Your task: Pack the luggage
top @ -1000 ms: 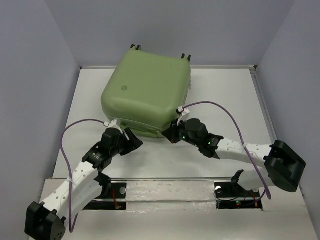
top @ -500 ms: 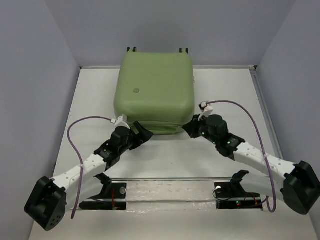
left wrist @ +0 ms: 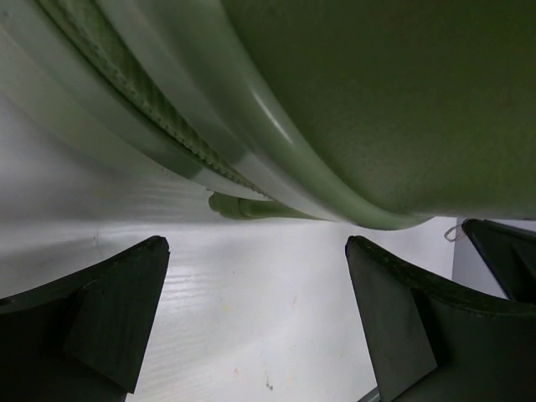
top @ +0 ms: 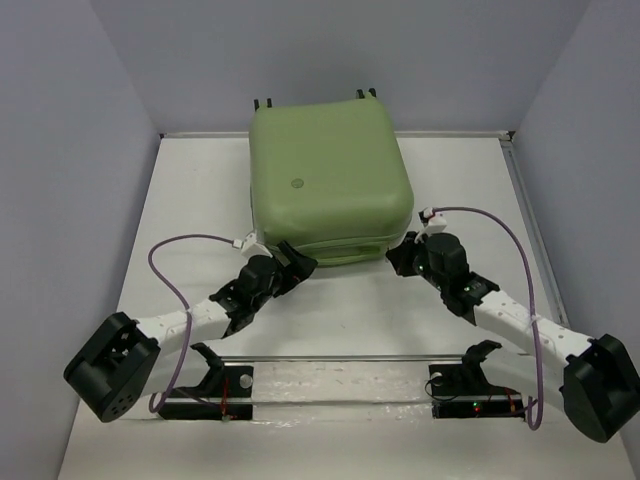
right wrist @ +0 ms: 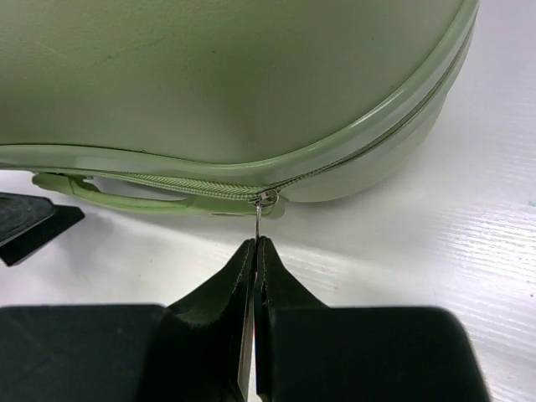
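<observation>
My left gripper will hold the green side handle (right wrist: 134,203) to steady the suitcase before zipping, because the suitcase sits free while my right gripper has the zipper pull.
The luggage (top: 325,180), a light-green hard-shell suitcase, lies closed on the white table with its round logo facing up and its wheels toward the back wall. My right gripper (right wrist: 256,243) is shut on the metal zipper pull (right wrist: 260,216) at the suitcase's near right corner (top: 405,235). The zipper track (right wrist: 193,188) runs left from the slider, above the green side handle (right wrist: 126,199). My left gripper (left wrist: 255,251) is open just in front of the near left edge (left wrist: 251,188), with only bare table between its fingers (left wrist: 126,310).
A white table (top: 330,320) sits inside grey walls. A clear strip with black clamps (top: 340,385) runs along the near edge between the arm bases. Purple cables loop off both wrists (top: 175,265).
The suitcase has turned and shifted right. My right gripper went with its corner, still holding the pull. My left gripper opened wide and slid right along the near edge.
</observation>
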`<state>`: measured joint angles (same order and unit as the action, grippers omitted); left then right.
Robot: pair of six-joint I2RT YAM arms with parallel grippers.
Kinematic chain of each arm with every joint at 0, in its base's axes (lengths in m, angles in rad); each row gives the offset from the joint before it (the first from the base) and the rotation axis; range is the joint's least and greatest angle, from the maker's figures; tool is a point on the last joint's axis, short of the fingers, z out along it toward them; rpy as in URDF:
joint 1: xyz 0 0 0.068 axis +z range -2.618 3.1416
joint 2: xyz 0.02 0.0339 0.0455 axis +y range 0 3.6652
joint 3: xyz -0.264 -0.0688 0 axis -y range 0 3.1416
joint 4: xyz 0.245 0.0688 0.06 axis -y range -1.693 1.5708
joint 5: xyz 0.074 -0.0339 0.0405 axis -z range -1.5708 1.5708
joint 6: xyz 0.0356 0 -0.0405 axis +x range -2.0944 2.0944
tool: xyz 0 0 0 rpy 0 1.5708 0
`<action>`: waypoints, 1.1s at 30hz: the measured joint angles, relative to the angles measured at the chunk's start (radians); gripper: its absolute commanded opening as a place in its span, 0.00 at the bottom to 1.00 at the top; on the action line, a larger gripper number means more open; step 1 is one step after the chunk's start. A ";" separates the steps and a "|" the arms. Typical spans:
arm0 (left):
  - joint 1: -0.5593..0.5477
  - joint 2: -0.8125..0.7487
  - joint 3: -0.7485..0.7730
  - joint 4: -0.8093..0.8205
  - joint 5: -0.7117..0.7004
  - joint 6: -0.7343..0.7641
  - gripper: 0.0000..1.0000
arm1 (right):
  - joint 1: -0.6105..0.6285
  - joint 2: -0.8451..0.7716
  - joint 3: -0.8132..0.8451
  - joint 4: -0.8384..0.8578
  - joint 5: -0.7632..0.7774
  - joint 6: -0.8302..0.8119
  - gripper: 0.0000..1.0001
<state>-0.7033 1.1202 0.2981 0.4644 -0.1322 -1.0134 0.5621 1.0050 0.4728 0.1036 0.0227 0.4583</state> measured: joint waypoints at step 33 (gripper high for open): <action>-0.234 0.369 0.023 0.446 -0.234 -0.212 0.29 | 0.351 0.162 -0.026 0.264 0.225 0.116 0.07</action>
<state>-0.9375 1.4887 0.3210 0.9100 -0.3660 -1.2255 0.9131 1.1667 0.4465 0.3672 0.2474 0.5743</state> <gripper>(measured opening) 0.069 0.074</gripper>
